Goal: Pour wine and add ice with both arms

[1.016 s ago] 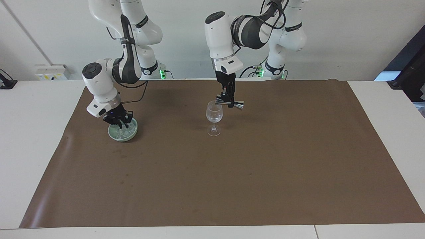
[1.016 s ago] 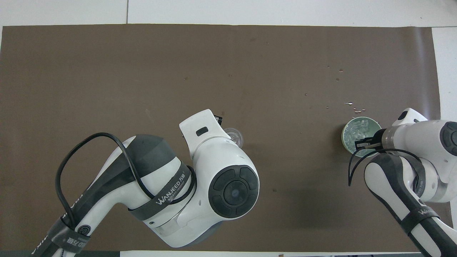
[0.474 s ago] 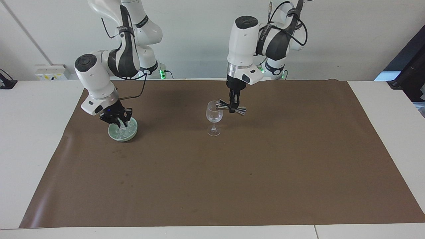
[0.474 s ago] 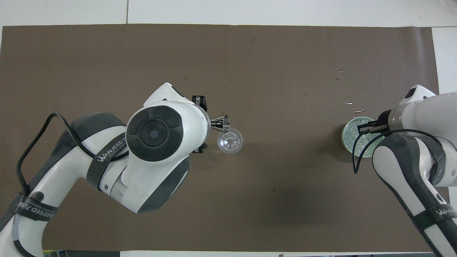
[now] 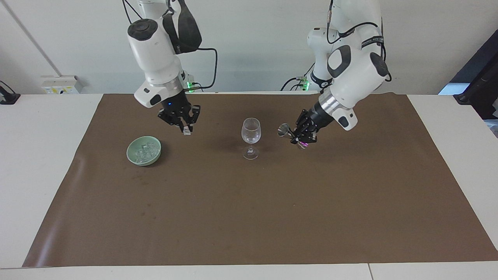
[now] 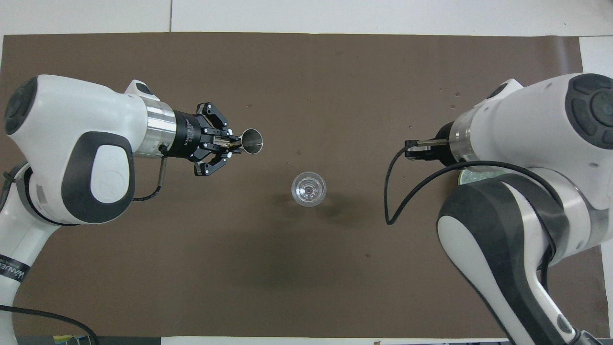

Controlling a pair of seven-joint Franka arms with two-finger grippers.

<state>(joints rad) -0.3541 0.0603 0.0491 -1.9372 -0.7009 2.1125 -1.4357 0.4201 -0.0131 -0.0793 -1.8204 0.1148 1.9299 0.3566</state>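
My left gripper has the metal jigger, now over the mat beside the glass. It will let go of it on the brown mat (image 6: 128, 145) under its own arm's white wrist.
A clear stemmed glass (image 5: 251, 136) stands upright mid-mat; it also shows in the overhead view (image 6: 309, 189). A pale green bowl (image 5: 134, 157) holds a heap of ice (image 5: 144, 151). My right gripper (image 5: 186, 130) is raised over the mat between bowl and glass, shut on one ice cube (image 5: 187, 133). My left gripper (image 5: 299, 139) hangs over the mat beside the glass, toward the left arm's end, shut on a metal jigger (image 5: 285, 130) that is tilted on its side. In the overhead view the left gripper (image 6: 232, 146) holds the jigger (image 6: 251, 142), and the right gripper (image 6: 409, 148) shows side-on.
A brown mat (image 5: 249, 217) covers most of the white table (image 5: 39, 155). In the overhead view the right arm hides most of the bowl (image 6: 471, 177). Small water drops (image 6: 467, 139) lie on the mat just farther from the robots than the bowl.
The right gripper rose out of the bowl with an ice cube and moved toward the glass. The left gripper carried the jigger off the glass's rim toward the left arm's end.
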